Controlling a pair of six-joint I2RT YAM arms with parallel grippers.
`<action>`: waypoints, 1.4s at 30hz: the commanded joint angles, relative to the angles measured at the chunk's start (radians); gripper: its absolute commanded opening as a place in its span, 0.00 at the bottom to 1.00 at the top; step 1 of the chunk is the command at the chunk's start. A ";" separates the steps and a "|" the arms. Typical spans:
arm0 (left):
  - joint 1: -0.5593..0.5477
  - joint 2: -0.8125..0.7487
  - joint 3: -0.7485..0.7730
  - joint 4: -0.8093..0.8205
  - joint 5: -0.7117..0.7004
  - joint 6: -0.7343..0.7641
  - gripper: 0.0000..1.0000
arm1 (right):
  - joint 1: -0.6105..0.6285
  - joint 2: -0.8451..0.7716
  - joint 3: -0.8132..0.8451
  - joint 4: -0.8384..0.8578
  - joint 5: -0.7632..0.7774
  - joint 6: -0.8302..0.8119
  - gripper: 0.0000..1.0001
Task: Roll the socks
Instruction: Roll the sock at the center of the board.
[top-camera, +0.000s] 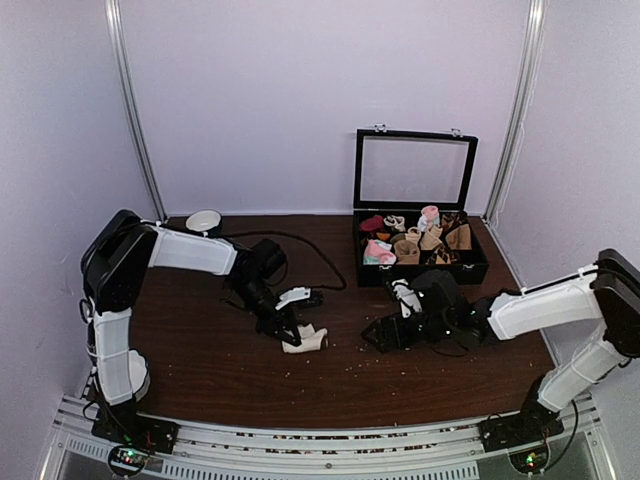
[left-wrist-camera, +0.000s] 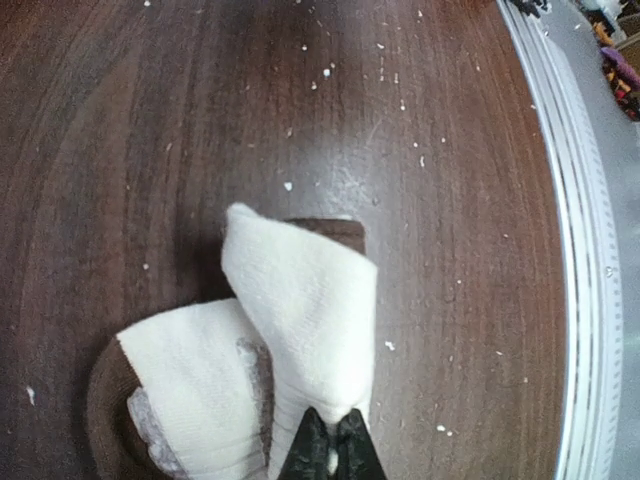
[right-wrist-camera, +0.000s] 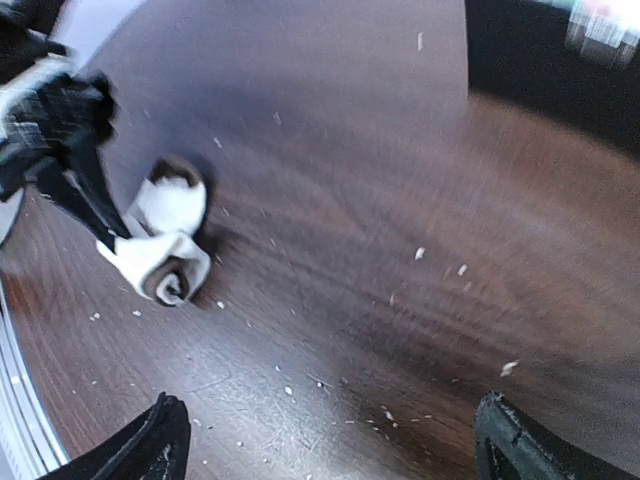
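Observation:
I will take the cuff's fold (left-wrist-camera: 312, 312) with my right gripper just as my left gripper lets go, because the brown roll sticks out of the cuff that my left gripper pinches.
The socks (top-camera: 306, 340) lie as a rolled bundle on the dark wooden table, left of centre. In the left wrist view the socks (left-wrist-camera: 300, 310) show a brownish roll wrapped in pale cuff fabric, and my left gripper (left-wrist-camera: 330, 448) is shut on a fold of that cuff. The top view has the left gripper (top-camera: 288, 333) right at the bundle's left end. My right gripper (top-camera: 381, 335) stands wide open to the right of the bundle, apart from it. Only bare table lies between the right gripper's (right-wrist-camera: 330, 440) fingers, with the socks (right-wrist-camera: 165, 240) further off at the left.
A black box (top-camera: 420, 275) with its lid raised stands at the back right, holding several rolled socks. A white round object (top-camera: 204, 220) sits at the back left, and a black cable (top-camera: 312, 252) runs across the table. Pale lint specks are scattered about. A metal rail (top-camera: 330, 440) lines the near edge.

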 joint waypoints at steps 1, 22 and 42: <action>0.052 0.073 0.014 -0.138 0.120 -0.036 0.00 | 0.028 -0.185 -0.065 0.067 0.244 -0.057 1.00; 0.062 0.166 0.097 -0.324 0.284 0.096 0.00 | 0.279 0.197 0.209 0.145 -0.097 -0.792 0.76; 0.060 0.165 0.109 -0.345 0.286 0.123 0.01 | 0.240 0.544 0.535 -0.147 -0.182 -0.993 0.33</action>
